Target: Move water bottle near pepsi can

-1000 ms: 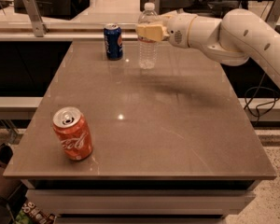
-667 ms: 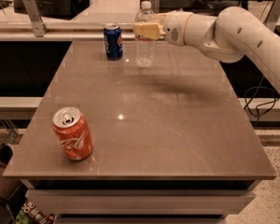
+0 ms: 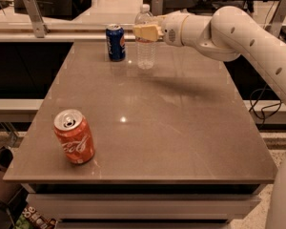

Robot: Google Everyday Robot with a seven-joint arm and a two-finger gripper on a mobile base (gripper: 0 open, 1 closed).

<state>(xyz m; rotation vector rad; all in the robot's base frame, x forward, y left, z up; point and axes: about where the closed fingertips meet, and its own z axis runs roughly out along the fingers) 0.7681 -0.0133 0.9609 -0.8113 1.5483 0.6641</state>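
The robot's gripper should release the water bottle on the table snug [image 3: 137,67] against the pepsi can, on the side that faces the robot's arm.
The water bottle [image 3: 145,44] is clear ribbed plastic with a white cap and stands upright at the far side of the table [image 3: 181,123]. My gripper [image 3: 146,31] reaches in from the right and is shut on the bottle's upper half. The pepsi can [image 3: 116,42] is dark blue with a silver top. It stands upright just left of the bottle, a small gap apart.
An orange-red Coca-Cola can [image 3: 75,136] stands near the table's front left corner. My white arm [image 3: 238,37] spans the far right side above the table. Desks and dark equipment sit behind the table. A cable hangs at the right.
My gripper has carried the water bottle a little to the left, closer to the pepsi can. The cans have not moved.
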